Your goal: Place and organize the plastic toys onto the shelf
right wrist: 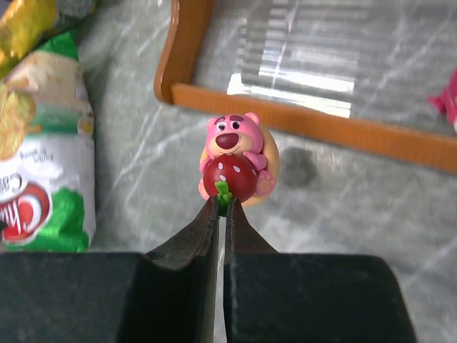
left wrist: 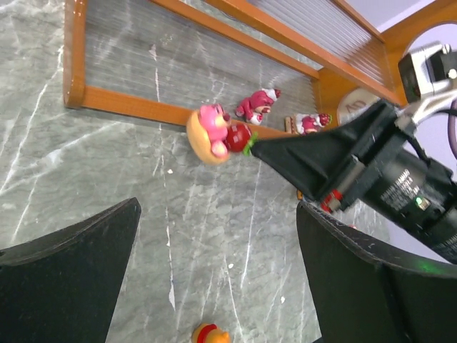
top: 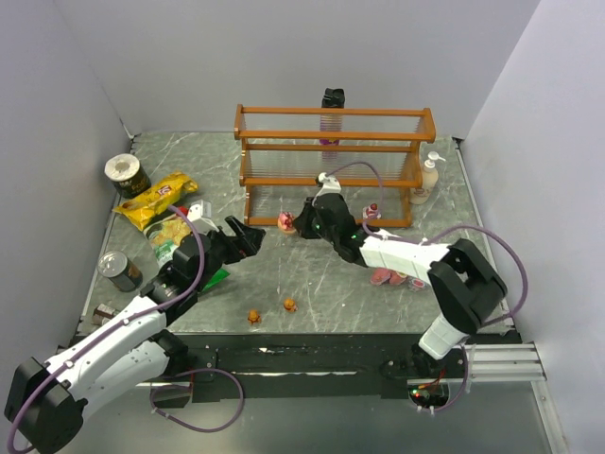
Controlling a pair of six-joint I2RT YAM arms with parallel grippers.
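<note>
The robot's right gripper needs to set the pink bear toy down on the bottom level's end [top: 275, 210] [right wrist: 270, 66] nearest the chip bag.
My right gripper [right wrist: 221, 205] is shut on the green stem of the strawberry held by a pink bear toy [right wrist: 235, 158]. It holds the toy just in front of the shelf's [right wrist: 300, 124] bottom rail. In the top view this toy [top: 285, 221] is at the lower left corner of the shelf [top: 331, 135], with the right gripper [top: 296, 225] beside it. Two small pink toys [left wrist: 258, 104] [left wrist: 311, 123] lie on the bottom tier. My left gripper [left wrist: 218, 264] hangs open and empty over the table, left of the held toy [left wrist: 216, 133]. Two orange toys [top: 254, 316] [top: 289, 305] and pink ones [top: 383, 276] lie on the table.
A yellow chip bag [top: 156, 199] and a green-white bag [top: 173, 238] lie at the left, with cans [top: 126, 173] [top: 118, 270] near them. A pump bottle [top: 430, 176] stands right of the shelf. A black object [top: 333, 98] stands behind it.
</note>
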